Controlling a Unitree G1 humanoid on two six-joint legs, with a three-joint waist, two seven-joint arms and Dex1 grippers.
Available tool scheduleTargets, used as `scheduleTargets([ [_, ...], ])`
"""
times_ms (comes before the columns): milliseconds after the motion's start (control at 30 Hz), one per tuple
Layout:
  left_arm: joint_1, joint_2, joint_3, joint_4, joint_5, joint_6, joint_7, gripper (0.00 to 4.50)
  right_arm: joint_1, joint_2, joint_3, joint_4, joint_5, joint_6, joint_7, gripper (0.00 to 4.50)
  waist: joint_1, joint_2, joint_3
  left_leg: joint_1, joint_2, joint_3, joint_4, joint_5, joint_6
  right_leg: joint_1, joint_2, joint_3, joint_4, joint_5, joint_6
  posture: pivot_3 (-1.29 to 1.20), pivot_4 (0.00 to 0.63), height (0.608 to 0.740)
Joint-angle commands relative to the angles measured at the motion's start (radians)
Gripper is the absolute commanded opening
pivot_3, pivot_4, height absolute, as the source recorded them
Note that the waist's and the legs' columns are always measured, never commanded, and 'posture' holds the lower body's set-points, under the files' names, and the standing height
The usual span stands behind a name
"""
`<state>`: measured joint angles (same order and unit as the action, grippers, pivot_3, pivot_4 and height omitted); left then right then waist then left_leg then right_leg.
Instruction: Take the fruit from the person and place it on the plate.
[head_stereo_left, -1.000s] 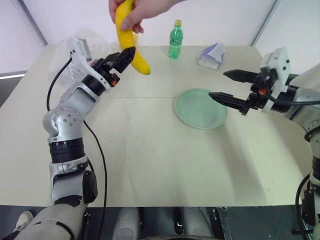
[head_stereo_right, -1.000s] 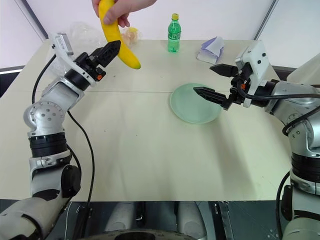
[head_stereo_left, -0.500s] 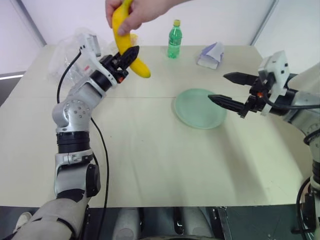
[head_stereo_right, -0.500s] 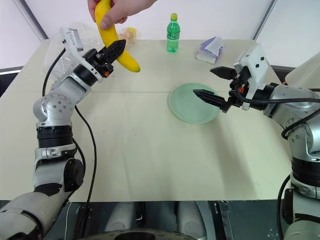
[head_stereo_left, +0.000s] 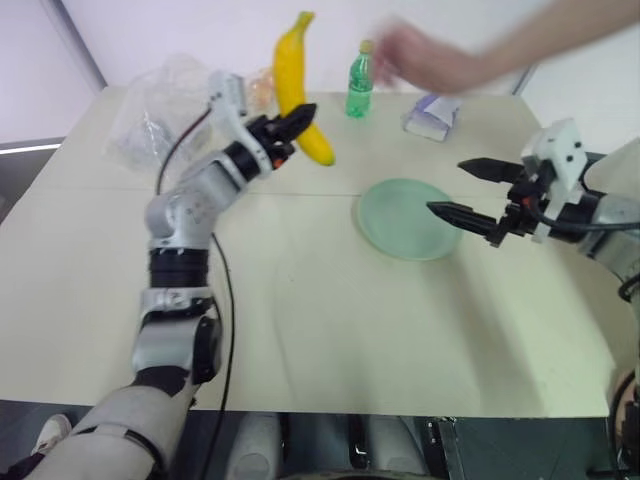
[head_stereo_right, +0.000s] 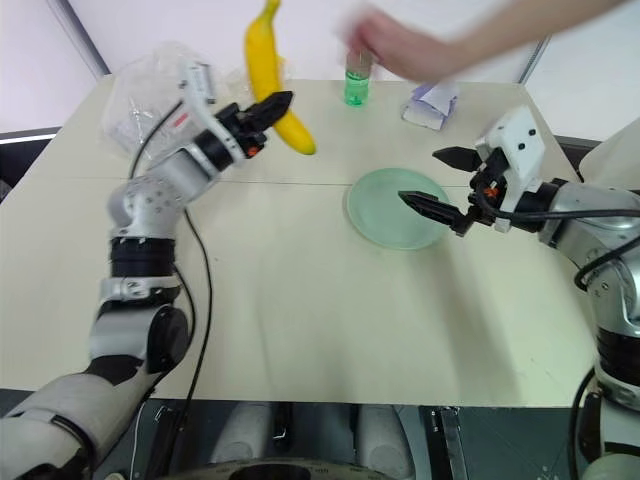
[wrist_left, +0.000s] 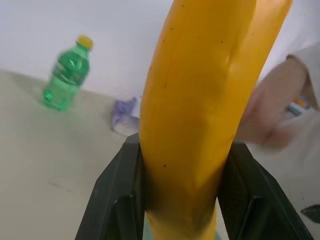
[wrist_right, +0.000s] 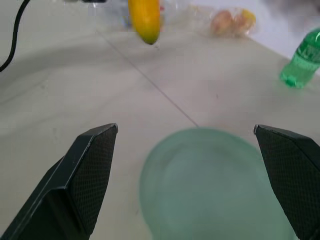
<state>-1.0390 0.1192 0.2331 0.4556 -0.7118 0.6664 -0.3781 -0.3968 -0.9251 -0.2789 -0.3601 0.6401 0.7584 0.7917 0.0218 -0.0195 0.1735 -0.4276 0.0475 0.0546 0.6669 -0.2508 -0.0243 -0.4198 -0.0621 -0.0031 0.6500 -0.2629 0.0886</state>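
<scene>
Next, my left gripper lets go of the banana across the middle of the pale green plate (head_stereo_left: 414, 215).
The fruit, a long yellow banana (head_stereo_left: 292, 75), stands nearly upright above the far left of the table, dark tip down. My left gripper (head_stereo_left: 291, 118) is shut on its lower part; in the left wrist view the black fingers (wrist_left: 120, 200) press on both sides of the banana (wrist_left: 200, 100). The person's hand (head_stereo_left: 420, 60) is blurred, off the banana and to its right, over the bottle. The pale green plate (head_stereo_left: 405, 218) lies flat right of centre. My right gripper (head_stereo_left: 447, 187) hovers open at the plate's right edge, holding nothing, with the plate (wrist_right: 220, 185) between its fingers in the right wrist view.
A green bottle (head_stereo_left: 358, 85) stands at the far edge. A purple-and-white packet (head_stereo_left: 430, 112) lies to its right. A crumpled clear plastic bag (head_stereo_left: 160, 115) sits at the far left, with small orange fruits (head_stereo_left: 262, 90) in a separate small bag just to its right. The table's near half (head_stereo_left: 330, 330) is bare.
The person's hand has let go of the banana and pulled away to the right. My left gripper has closed on the banana and carried it rightward. The right arm has barely moved.
</scene>
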Motion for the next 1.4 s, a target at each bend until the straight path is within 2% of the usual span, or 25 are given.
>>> scheduleTargets([
  [33,-0.111,-0.084,0.052,0.159,-0.011,-0.018,0.08,1.34,0.03,-0.019,-0.087,-0.07,0.015,0.01,-0.027,4.5,-0.002,0.0,0.0,0.0,0.0,0.0,0.0,0.0,0.0,0.0,0.0,0.0,-0.001,0.0,0.001,0.0,0.15,0.731],
  [300,-0.261,-0.245,0.099,0.523,0.042,-0.028,0.232,1.34,0.167,-0.015,-0.232,-0.206,0.06,0.088,-0.096,4.5,-0.012,-0.001,0.0,0.0,0.0,-0.001,-0.002,0.0,0.001,-0.001,0.001,0.0,-0.001,0.0,0.001,0.0,0.15,0.731],
  [433,-0.28,-0.277,0.074,0.594,0.101,-0.014,0.28,1.34,0.219,-0.005,-0.282,-0.263,0.083,0.118,-0.131,4.5,-0.012,-0.001,0.0,0.001,0.0,-0.001,-0.002,0.0,0.001,-0.001,0.001,0.0,-0.001,0.0,0.001,0.0,0.15,0.731],
  [833,-0.311,-0.309,0.117,0.666,0.129,-0.03,0.271,1.34,0.27,-0.005,-0.329,-0.316,0.126,0.14,-0.189,4.5,-0.009,-0.001,0.0,0.0,0.0,-0.001,-0.002,0.0,0.001,-0.001,0.001,0.0,-0.001,0.0,0.001,0.0,0.15,0.731],
  [1033,-0.31,-0.313,0.126,0.668,0.134,-0.013,0.263,4.29,0.27,-0.009,-0.323,-0.313,0.132,0.133,-0.199,4.5,-0.01,-0.001,0.001,0.0,0.0,-0.001,-0.002,0.0,0.001,-0.001,0.001,0.0,-0.001,0.0,0.001,0.0,0.15,0.731],
  [1067,-0.311,-0.311,0.128,0.666,0.134,-0.005,0.261,4.46,0.268,-0.009,-0.319,-0.311,0.131,0.131,-0.2,4.5,-0.01,-0.001,0.001,0.0,0.0,-0.001,-0.002,0.0,0.001,-0.001,0.001,0.0,-0.001,0.0,0.001,0.0,0.15,0.731],
  [1267,-0.317,-0.276,0.113,0.614,0.14,0.059,0.247,4.46,0.257,-0.008,-0.303,-0.303,0.131,0.127,-0.201,4.5,-0.01,-0.001,0.001,0.0,0.0,-0.001,-0.002,0.0,0.001,-0.001,0.001,0.0,-0.001,0.0,0.001,0.0,0.15,0.731],
  [1333,-0.314,-0.259,0.079,0.575,0.164,0.082,0.222,4.46,0.254,-0.009,-0.299,-0.299,0.129,0.125,-0.2,4.5,-0.011,-0.001,0.001,0.0,0.0,-0.001,-0.002,0.0,0.001,-0.001,0.001,0.0,-0.001,0.0,0.001,0.0,0.15,0.731],
  [1400,-0.281,-0.204,-0.022,0.444,0.219,0.109,0.127,4.46,0.255,-0.007,-0.293,-0.292,0.127,0.121,-0.195,4.5,-0.011,-0.001,0.001,0.0,0.0,-0.001,-0.002,0.0,0.001,-0.001,0.001,0.0,-0.001,0.0,0.001,0.0,0.15,0.731],
])
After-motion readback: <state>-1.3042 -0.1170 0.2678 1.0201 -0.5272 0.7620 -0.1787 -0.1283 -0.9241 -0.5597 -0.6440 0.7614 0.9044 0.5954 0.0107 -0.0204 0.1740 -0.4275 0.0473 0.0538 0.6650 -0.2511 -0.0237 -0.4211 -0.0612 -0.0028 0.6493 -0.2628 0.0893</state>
